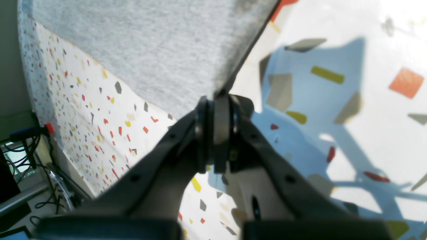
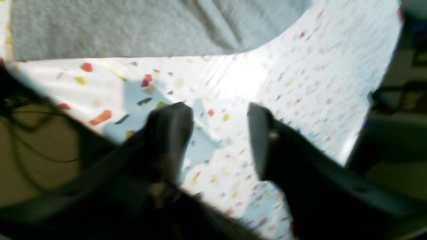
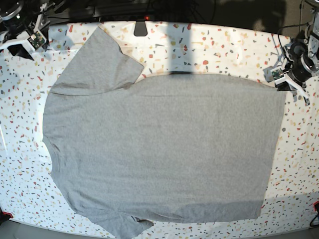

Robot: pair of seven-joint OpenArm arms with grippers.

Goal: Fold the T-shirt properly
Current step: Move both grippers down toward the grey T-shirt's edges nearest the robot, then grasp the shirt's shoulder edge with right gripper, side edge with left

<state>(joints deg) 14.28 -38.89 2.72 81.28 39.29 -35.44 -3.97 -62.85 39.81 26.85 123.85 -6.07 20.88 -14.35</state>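
Next, my right gripper should go to the upper sleeve's outer edge (image 3: 73, 66) (image 2: 166, 54), close to the shoulder seam of the T-shirt, and take hold there.
The heather-grey T-shirt (image 3: 159, 144) lies spread flat on the speckled table, plain side up, sleeves toward the left of the base view and hem toward the right. No lettering shows. My left gripper (image 1: 216, 100) is shut on a hem corner of the T-shirt (image 1: 150, 50); in the base view this gripper (image 3: 281, 84) sits at the shirt's far right corner. My right gripper (image 2: 217, 133) is open and empty, hovering over bare table with the T-shirt's edge (image 2: 133, 30) beyond it. In the base view it (image 3: 25, 47) is at the far left, apart from the upper sleeve (image 3: 99, 62).
The white terrazzo-patterned table (image 3: 299, 149) extends past the shirt on all sides. Cables and dark equipment (image 1: 23, 156) lie beyond the table edge. A small black object (image 3: 140, 27) sits at the table's far edge.
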